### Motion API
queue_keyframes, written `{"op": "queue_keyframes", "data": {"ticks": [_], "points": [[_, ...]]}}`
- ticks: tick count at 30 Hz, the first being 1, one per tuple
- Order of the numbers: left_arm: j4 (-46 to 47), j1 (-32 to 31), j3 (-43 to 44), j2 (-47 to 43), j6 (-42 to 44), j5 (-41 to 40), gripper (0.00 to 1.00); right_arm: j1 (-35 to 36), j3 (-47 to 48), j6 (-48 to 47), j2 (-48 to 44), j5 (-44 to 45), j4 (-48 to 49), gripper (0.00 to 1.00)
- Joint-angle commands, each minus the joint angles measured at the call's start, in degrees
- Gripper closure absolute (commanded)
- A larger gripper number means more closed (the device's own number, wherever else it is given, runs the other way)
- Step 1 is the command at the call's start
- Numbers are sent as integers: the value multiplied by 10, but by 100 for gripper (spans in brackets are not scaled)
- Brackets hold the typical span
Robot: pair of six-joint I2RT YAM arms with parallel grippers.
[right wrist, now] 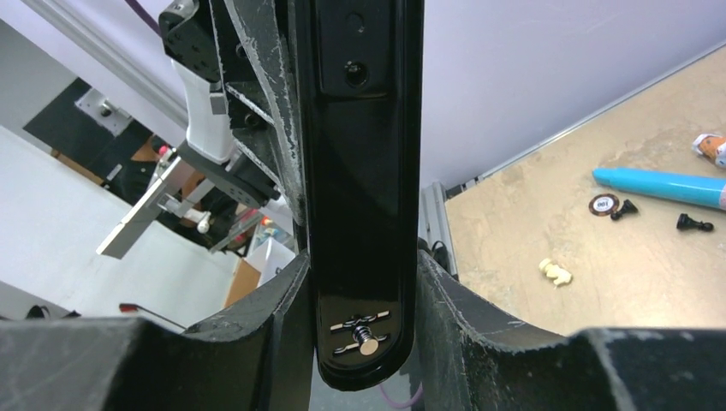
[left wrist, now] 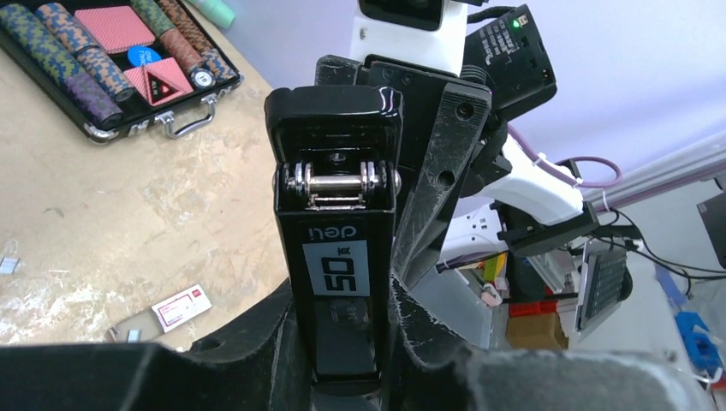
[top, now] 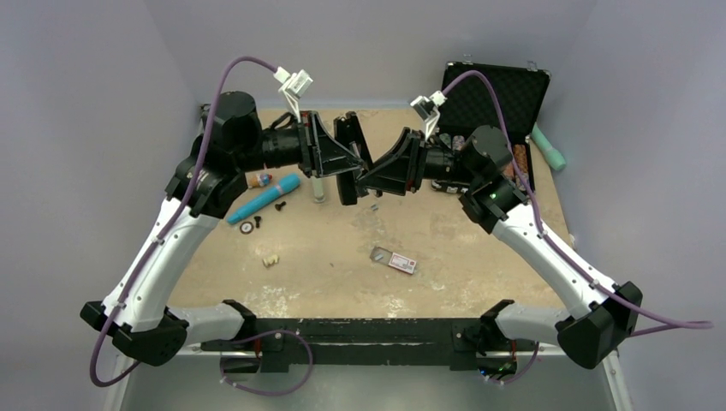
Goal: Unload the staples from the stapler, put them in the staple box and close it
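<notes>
The black stapler, held in the air above the table's middle, will go down on the bare table [top: 308,235] between the cream chess piece and the staple box, set there by my left gripper.
A black stapler [top: 349,159] is held in the air between both arms above the middle of the table. My left gripper [top: 330,158] is shut on its labelled part [left wrist: 338,257], which stands upright between the fingers [left wrist: 248,342], hinge pin on top. My right gripper [top: 387,171] is shut on the stapler's glossy base [right wrist: 364,197], with the anvil plate [right wrist: 364,334] low between the fingers [right wrist: 467,325]. No staples show inside the stapler. A small metal piece [top: 374,205] lies on the table below it.
A small staple box [top: 402,263] and a metal bit [top: 379,253] lie at the table's middle front. A teal pen [top: 265,197], black chess pieces [top: 281,205], a chip [top: 247,227] and a vial [top: 318,188] lie left. An open poker-chip case [top: 505,103] stands back right.
</notes>
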Motion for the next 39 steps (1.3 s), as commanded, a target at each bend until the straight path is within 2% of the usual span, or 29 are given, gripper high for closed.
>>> {"op": "queue_keyframes", "data": {"ticks": [1, 3, 4, 7, 8, 11, 20, 24, 30, 36, 39], "points": [[17, 0, 1, -3, 8, -35, 100, 1, 37, 22, -14, -18, 63, 100], [14, 0, 3, -3, 3, -44, 100, 1, 43, 18, -10, -20, 53, 100], [8, 0, 6, -1, 3, -48, 100, 2, 47, 16, -7, -23, 46, 95], [-28, 1, 24, 3, 12, -73, 100, 2, 56, 6, -6, -24, 26, 62], [-45, 1, 33, 5, 21, -82, 100, 1, 61, -2, -6, -19, 17, 53], [-102, 3, 63, 14, 50, -109, 100, 1, 88, -58, -6, 7, -67, 41], [-236, 23, 97, 29, 99, -171, 100, -10, 95, -147, -27, 99, -223, 38], [-272, 27, 96, 28, 110, -196, 100, -14, 80, -160, -50, 154, -253, 38], [-384, 28, 100, 77, 141, -267, 100, -15, 72, -179, -64, 207, -307, 39], [-446, 29, 47, 130, 121, -346, 100, -15, 66, -184, -66, 296, -379, 40], [-425, 32, -4, 143, 95, -351, 100, -15, 56, -184, -65, 332, -403, 41]]}}
